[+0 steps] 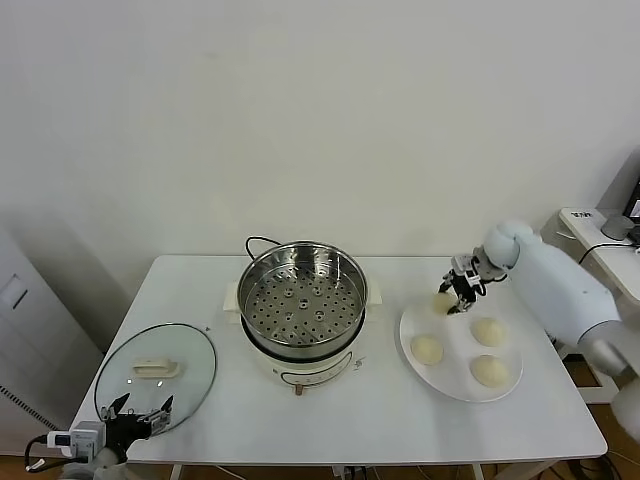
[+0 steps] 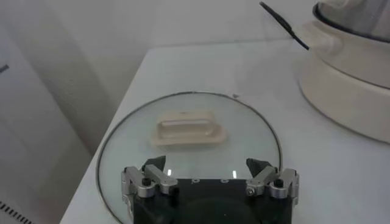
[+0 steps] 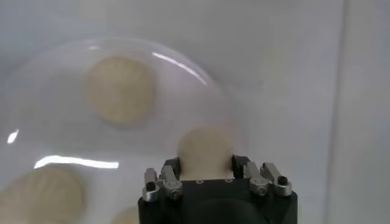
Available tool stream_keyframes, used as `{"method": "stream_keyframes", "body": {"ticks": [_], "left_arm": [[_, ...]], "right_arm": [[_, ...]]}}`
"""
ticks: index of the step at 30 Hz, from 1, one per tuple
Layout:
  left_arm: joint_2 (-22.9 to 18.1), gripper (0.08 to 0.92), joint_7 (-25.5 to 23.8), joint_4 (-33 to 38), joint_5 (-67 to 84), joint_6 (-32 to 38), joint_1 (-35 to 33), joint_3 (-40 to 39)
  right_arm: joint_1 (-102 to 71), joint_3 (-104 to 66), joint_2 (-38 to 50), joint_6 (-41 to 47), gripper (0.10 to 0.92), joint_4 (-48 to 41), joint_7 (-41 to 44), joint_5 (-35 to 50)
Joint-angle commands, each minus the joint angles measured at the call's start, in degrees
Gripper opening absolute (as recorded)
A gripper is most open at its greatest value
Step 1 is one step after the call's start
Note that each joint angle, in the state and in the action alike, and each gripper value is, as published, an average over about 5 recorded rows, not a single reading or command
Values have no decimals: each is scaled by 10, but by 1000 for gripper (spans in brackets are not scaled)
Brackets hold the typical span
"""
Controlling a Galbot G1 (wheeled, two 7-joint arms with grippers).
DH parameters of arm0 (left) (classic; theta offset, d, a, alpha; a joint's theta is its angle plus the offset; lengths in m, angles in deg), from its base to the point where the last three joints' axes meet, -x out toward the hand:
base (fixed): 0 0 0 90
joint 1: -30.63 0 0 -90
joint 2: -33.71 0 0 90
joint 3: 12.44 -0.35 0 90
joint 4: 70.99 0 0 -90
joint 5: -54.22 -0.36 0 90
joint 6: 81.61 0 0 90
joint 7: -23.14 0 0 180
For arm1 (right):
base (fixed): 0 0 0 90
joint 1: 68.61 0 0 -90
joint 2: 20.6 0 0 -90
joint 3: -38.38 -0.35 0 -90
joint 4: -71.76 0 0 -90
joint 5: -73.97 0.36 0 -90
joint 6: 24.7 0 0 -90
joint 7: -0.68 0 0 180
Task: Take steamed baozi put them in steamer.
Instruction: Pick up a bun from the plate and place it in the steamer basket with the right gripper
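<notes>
Next, I release the baozi with my right gripper on the far half of the steamer's holed bottom (image 1: 304, 277), just behind its middle.
The steamer (image 1: 305, 300) stands empty at mid-table, a steel basket on a white cooker base. To its right, a white plate (image 1: 456, 350) carries three steamed baozi (image 1: 427, 349), (image 1: 488, 331), (image 1: 489, 370). My right gripper (image 1: 455, 298) is at the plate's far left edge, shut on a fourth baozi (image 1: 441, 302). The right wrist view shows that bun (image 3: 205, 149) squeezed between the jaws of the right gripper (image 3: 206, 163), with another baozi (image 3: 120, 89) beyond it. I cannot tell whether it has left the plate. My left gripper (image 1: 140, 412) is parked open at the near left corner.
A round glass lid (image 1: 155, 372) with a white handle lies flat at the table's left, under the left gripper (image 2: 207, 165). The cooker's black cord (image 1: 258, 241) loops behind the base. A white desk edge (image 1: 590, 225) stands beyond the table's right side.
</notes>
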Motion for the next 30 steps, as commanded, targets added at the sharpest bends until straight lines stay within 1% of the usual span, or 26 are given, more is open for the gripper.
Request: {"method": "stream_keyframes", "body": {"ticks": [1, 4, 8, 14, 17, 21, 30], "left_arm": [[1, 823, 2, 4, -3, -2, 2, -4], [1, 823, 2, 7, -6, -3, 3, -7], [2, 823, 3, 10, -6, -3, 1, -7], [4, 823, 4, 11, -6, -1, -3, -5], [5, 823, 5, 13, -6, -1, -5, -4], [3, 823, 5, 14, -7, -1, -5, -3], [-1, 823, 6, 17, -14, -4, -6, -6]], "right_arm": [[148, 113, 28, -38, 543, 107, 10, 121], [192, 137, -8, -95, 543, 98, 15, 144], [221, 154, -70, -168, 543, 74, 14, 149], [224, 147, -179, -297, 548, 26, 5, 95], [212, 138, -218, -336, 549, 18, -7, 59], [190, 119, -252, -372, 551, 15, -23, -14], [107, 65, -282, -375, 549, -1, -34, -189]]}}
